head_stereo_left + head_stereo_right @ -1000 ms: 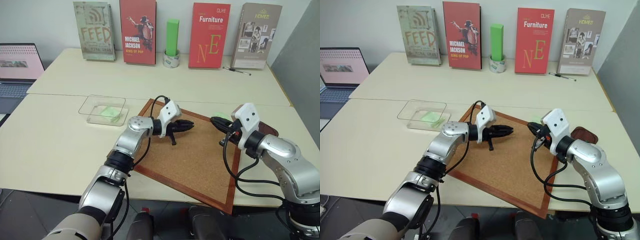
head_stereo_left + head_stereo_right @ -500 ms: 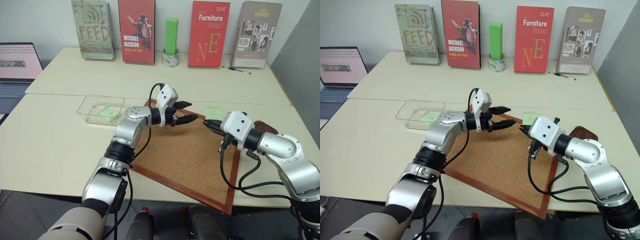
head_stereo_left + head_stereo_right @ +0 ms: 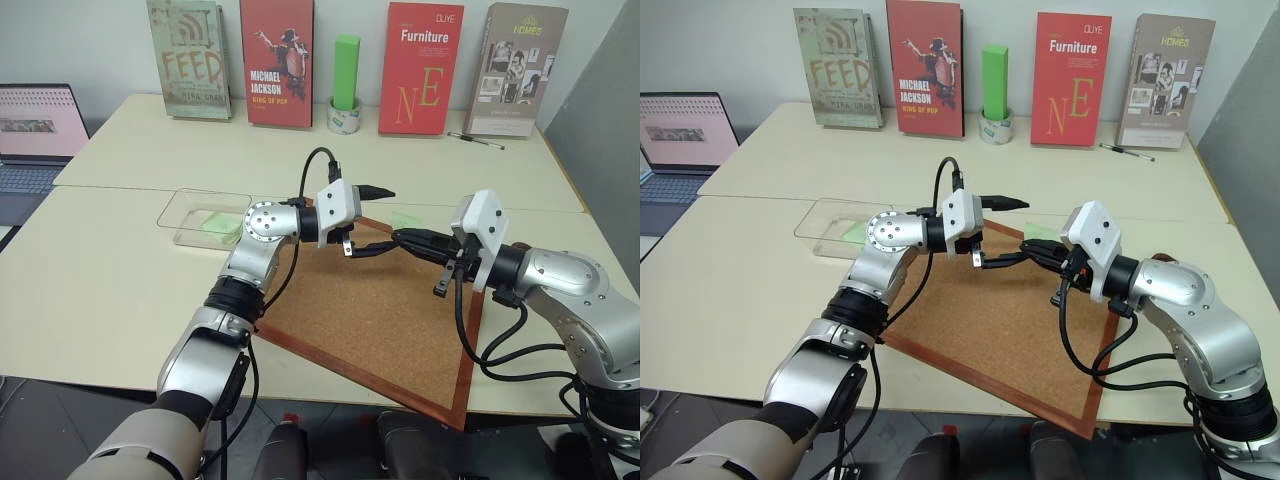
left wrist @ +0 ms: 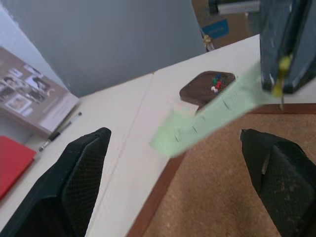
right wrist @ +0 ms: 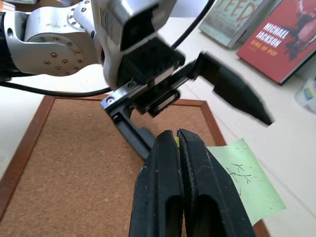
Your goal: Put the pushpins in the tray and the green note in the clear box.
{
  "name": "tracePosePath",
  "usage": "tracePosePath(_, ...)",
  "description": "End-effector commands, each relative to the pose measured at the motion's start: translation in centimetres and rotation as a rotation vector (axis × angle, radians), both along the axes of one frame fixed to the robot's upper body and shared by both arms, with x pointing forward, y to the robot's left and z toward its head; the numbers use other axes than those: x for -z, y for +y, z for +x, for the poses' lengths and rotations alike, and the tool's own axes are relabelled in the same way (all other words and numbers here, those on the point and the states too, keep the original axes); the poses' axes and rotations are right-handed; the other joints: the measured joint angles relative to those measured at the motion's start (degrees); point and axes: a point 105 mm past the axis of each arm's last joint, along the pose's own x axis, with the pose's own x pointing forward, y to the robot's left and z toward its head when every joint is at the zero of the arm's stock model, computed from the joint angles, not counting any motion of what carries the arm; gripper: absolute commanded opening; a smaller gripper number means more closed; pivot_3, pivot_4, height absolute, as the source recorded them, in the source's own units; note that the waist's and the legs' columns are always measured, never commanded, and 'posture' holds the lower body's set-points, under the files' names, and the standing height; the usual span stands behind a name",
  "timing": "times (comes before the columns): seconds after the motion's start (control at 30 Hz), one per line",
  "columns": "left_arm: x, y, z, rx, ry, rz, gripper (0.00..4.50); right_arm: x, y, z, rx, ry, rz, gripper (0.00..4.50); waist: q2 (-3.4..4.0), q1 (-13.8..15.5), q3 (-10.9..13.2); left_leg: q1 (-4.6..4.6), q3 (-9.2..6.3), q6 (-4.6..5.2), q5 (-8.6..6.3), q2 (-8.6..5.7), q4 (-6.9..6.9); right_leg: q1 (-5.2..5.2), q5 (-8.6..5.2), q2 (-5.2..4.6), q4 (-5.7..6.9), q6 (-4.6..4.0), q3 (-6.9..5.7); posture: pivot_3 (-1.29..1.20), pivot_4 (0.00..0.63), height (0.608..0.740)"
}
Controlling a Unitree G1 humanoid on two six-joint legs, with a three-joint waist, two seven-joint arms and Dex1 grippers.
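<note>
The green note hangs on the yellow pushpin in the robot's right gripper, so the left gripper needs to take the note's loose end [image 4: 177, 132] before the pushpin goes to the tray.
My right gripper [image 3: 400, 237] is shut on a yellow pushpin stuck through the pale green note [image 4: 207, 118] and holds the note in the air over the cork board [image 3: 380, 320]. A tiny yellow bit shows between its tips [image 5: 177, 136]. My left gripper [image 3: 385, 220] is open wide, one finger above the other, and the note reaches into the gap between its fingers without touching them. The dark brown tray [image 4: 190, 94] lies beyond the board's corner with small coloured pushpins [image 4: 216, 83] in it. The clear box [image 3: 205, 215] stands left of the board.
A brighter green paper [image 3: 215, 222] lies in the clear box. Books stand along the back of the table, with a tall green block [image 3: 345, 70] on a tape roll and a pen [image 3: 475, 140]. A laptop [image 3: 35, 130] sits at the far left.
My left gripper has opened wide, rolled and risen. My right gripper, still shut, has carried the note to the left and up, toward the left gripper.
</note>
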Motion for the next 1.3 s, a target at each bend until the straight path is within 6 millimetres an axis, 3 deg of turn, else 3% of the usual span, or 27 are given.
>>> tracePosePath(0.03,-1.9,-0.2,0.1,0.006,-0.048,-0.062,4.46,-1.5,0.1,-0.5,-0.004,-0.03,0.042,0.0,0.0,0.0,0.0,0.0,0.0,0.0,0.0,0.0,0.0,0.0,0.0,0.0,0.0,0.0,0.01,0.0,0.15,0.74)
tracePosePath(0.23,0.3,-0.5,-1.3,0.1,-0.031,0.047,4.46,-2.1,0.0,0.0,0.012,0.021,0.103,0.0,0.01,-0.2,0.0,0.04,0.0,0.01,0.0,0.01,0.01,0.0,0.0,0.01,0.1,0.0,0.0,0.0,0.15,0.74)
tracePosePath(0.43,0.8,-0.9,-1.5,0.125,-0.027,0.07,4.46,-2.7,0.1,0.0,0.01,0.061,0.153,0.0,0.01,-0.2,0.0,0.0,-0.01,0.01,0.0,0.01,0.22,0.02,0.0,0.01,0.18,0.0,0.0,0.0,0.15,0.74)
tracePosePath(0.9,1.1,-0.9,-1.4,0.145,0.037,0.066,1.98,-3.0,0.1,0.0,0.028,0.109,0.205,0.0,0.01,-0.3,0.0,0.03,-0.02,0.02,0.0,0.0,0.55,0.0,0.0,0.05,0.64,0.0,0.02,0.0,0.15,0.74)
tracePosePath(1.2,1.6,-0.7,-1.8,0.167,0.121,0.076,0.12,-2.9,0.4,0.0,0.026,0.131,0.217,0.0,0.01,-0.5,0.0,0.12,-0.02,0.02,0.0,0.0,0.56,0.0,0.0,0.07,0.77,0.0,0.04,0.0,0.15,0.74)
tracePosePath(1.3,1.8,-0.6,-1.9,0.172,0.149,0.084,0.02,-2.9,0.5,-0.1,0.026,0.134,0.219,0.0,0.01,-0.5,0.0,0.11,-0.02,0.02,0.0,0.01,0.55,0.0,-0.01,0.07,0.77,-0.01,0.04,0.0,0.15,0.74)
